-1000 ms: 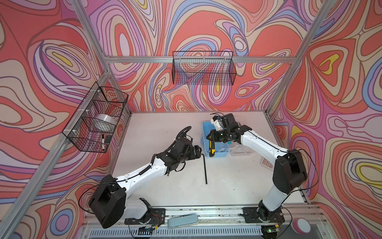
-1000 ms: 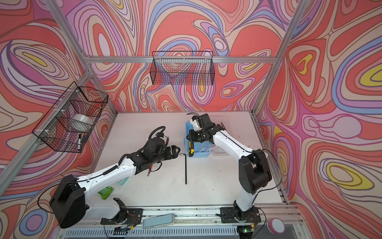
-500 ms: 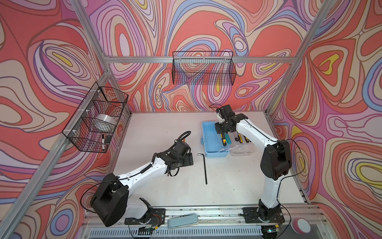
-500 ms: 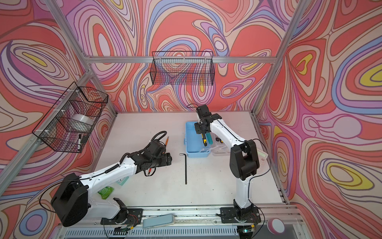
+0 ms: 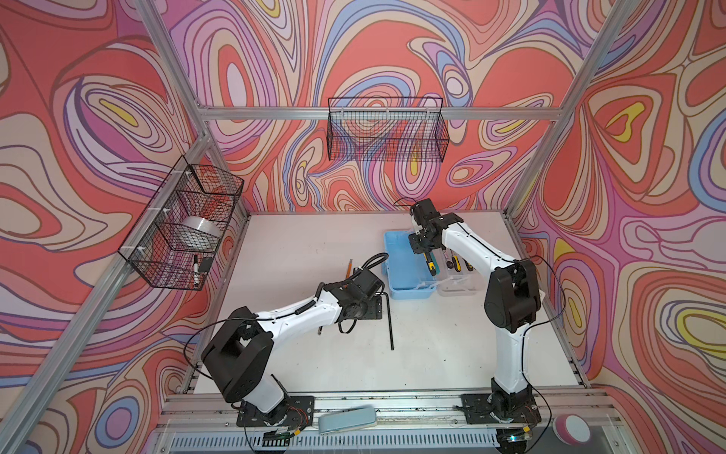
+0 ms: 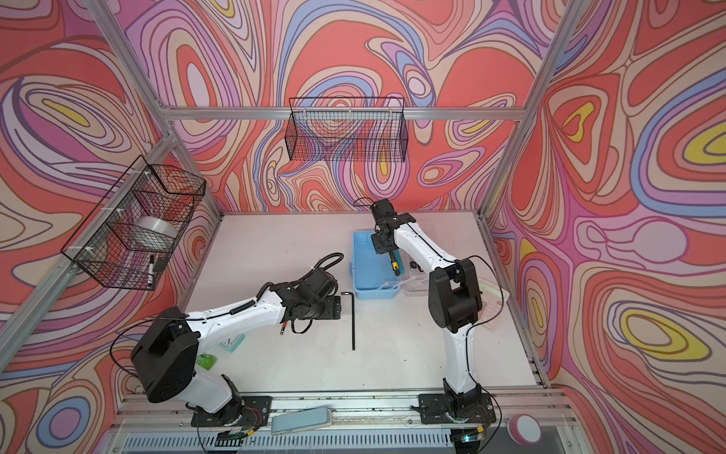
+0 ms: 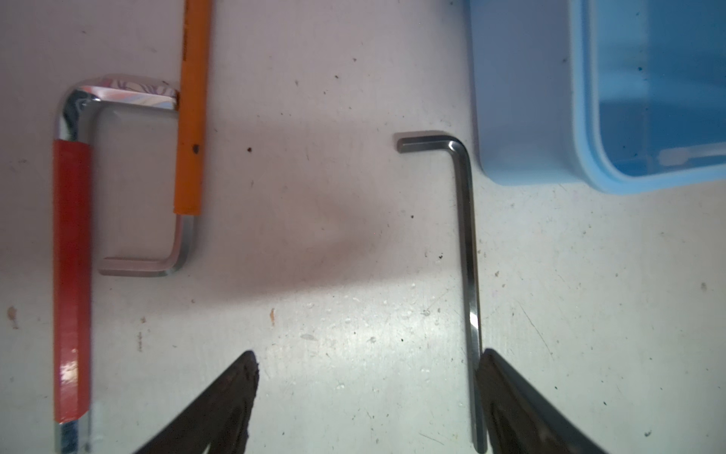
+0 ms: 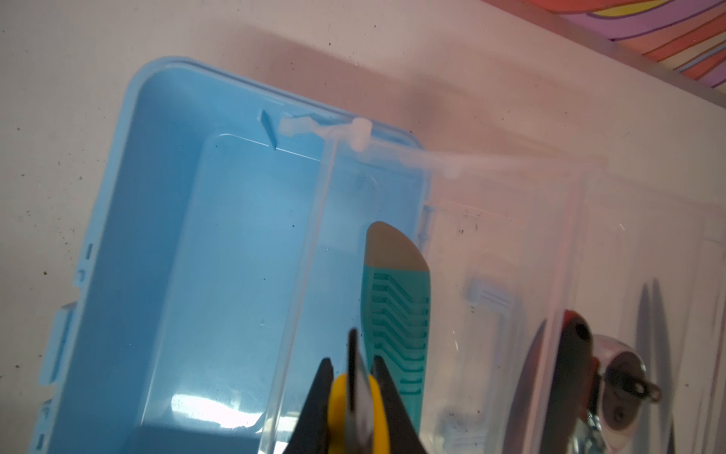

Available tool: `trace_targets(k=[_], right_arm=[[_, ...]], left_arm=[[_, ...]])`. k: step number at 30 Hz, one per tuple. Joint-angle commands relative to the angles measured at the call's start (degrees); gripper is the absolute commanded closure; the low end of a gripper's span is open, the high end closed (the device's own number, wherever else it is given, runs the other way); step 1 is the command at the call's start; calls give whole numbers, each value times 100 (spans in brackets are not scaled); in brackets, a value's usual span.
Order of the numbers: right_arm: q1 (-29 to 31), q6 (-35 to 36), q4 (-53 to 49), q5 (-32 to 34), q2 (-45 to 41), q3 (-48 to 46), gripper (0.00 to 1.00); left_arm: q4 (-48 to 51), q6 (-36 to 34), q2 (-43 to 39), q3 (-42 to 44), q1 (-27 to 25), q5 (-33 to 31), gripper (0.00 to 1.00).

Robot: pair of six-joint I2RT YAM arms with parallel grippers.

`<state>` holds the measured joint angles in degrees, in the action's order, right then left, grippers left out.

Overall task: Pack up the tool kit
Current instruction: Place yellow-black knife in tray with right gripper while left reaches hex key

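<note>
I should next move my left gripper to the middle of the long arm (image 5: 390, 320) (image 7: 469, 295) of the dark hex key next to the light blue case and close it there.
The tool kit's light blue case (image 5: 404, 271) (image 7: 526, 98) lies open on the table, its clear lid (image 5: 457, 281) (image 8: 510, 220) folded out beside it. My right gripper (image 8: 352, 363) (image 5: 422, 245) is shut on a yellow utility knife (image 8: 355, 408), hanging over the case's lid-side edge. A teal utility knife (image 8: 396, 310), a red-and-black handle (image 8: 573, 369) and a ratchet (image 8: 624, 377) lie by the lid. My left gripper (image 7: 367, 373) (image 5: 377, 306) is open well above the table. A dark hex key (image 7: 467, 251) (image 5: 390, 326) lies on the table below it. A red-sleeved hex key (image 7: 72, 275) and an orange-sleeved one (image 7: 190, 118) lie further off.
Wire baskets hang on the back wall (image 5: 387, 129) and the left wall (image 5: 184, 228); the left one holds a tape roll and a marker. A pale pedal (image 5: 347, 418) sits on the front rail. Green packets (image 6: 206, 359) lie near the left arm's base.
My right gripper has carried the yellow knife from the case's near-left side across to its lid side. My left gripper has come over the dark hex key.
</note>
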<state>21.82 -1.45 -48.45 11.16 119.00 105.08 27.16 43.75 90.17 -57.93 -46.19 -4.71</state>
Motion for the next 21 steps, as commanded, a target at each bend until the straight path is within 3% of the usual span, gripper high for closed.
trace_targets(k=[1, 10, 14, 21], right_arm=[[-14, -133, -51, 210, 279, 84, 89], [-12, -478, 54, 95, 283, 34, 74], [-14, -513, 151, 85, 161, -168, 61], [-16, -572, 275, -85, -13, -343, 58]], left_arm=[[44, 93, 245, -217, -155, 241, 16], [-146, 487, 950, -559, -433, 555, 26], [-153, 578, 1144, -710, -472, 571, 29], [-118, 607, 1341, -872, -488, 592, 31]])
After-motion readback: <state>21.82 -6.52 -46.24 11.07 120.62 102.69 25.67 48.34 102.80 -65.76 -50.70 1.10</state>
